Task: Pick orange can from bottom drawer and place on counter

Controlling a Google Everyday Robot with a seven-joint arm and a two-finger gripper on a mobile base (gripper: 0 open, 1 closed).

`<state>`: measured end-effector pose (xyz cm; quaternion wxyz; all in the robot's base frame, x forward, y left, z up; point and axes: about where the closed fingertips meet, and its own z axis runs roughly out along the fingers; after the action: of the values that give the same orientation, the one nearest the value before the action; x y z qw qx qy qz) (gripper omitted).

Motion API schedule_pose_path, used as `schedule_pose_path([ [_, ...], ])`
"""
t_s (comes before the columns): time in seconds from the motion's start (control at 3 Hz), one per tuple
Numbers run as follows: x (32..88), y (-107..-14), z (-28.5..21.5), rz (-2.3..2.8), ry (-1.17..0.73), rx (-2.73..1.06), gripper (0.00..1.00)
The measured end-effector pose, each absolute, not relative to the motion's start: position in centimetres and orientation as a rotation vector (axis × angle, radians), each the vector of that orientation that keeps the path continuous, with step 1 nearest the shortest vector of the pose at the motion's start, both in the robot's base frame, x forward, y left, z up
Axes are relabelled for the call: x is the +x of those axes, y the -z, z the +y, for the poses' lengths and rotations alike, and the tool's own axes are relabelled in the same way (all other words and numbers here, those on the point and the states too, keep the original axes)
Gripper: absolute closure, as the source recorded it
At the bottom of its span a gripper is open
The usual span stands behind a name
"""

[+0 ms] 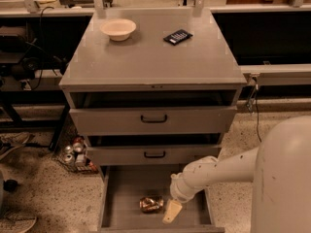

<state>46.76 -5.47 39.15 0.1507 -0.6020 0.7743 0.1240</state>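
Next, my gripper goes to the orange can's body (156, 204) in the open bottom drawer and closes there, toward the end closest to my arm.
The orange can (151, 204) lies on its side on the flat floor of the open bottom drawer (127, 188), near the middle front. My gripper (171, 211) hangs over the drawer just right of the can, its cream fingers pointing down toward the drawer's front, at the end of the white arm (218, 169) coming in from the right. It holds nothing. The grey counter (150, 57) tops the cabinet above.
A cream bowl (118, 29) and a black remote-like object (178, 36) sit on the counter. Two black-handled drawers (153, 120) stand shut above. Red-and-silver cans (73, 152) lie on the floor left of the cabinet. A shoe (12, 142) is at far left.
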Motion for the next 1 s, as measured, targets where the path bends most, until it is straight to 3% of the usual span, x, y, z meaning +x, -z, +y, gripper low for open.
schedule_pose_path([
  [0.67, 54.1, -28.3, -6.0, 2.174, -0.492, -1.535, 0.00],
  [1.0, 53.9, -28.6, -6.0, 2.173, -0.488, -1.541, 0.00],
])
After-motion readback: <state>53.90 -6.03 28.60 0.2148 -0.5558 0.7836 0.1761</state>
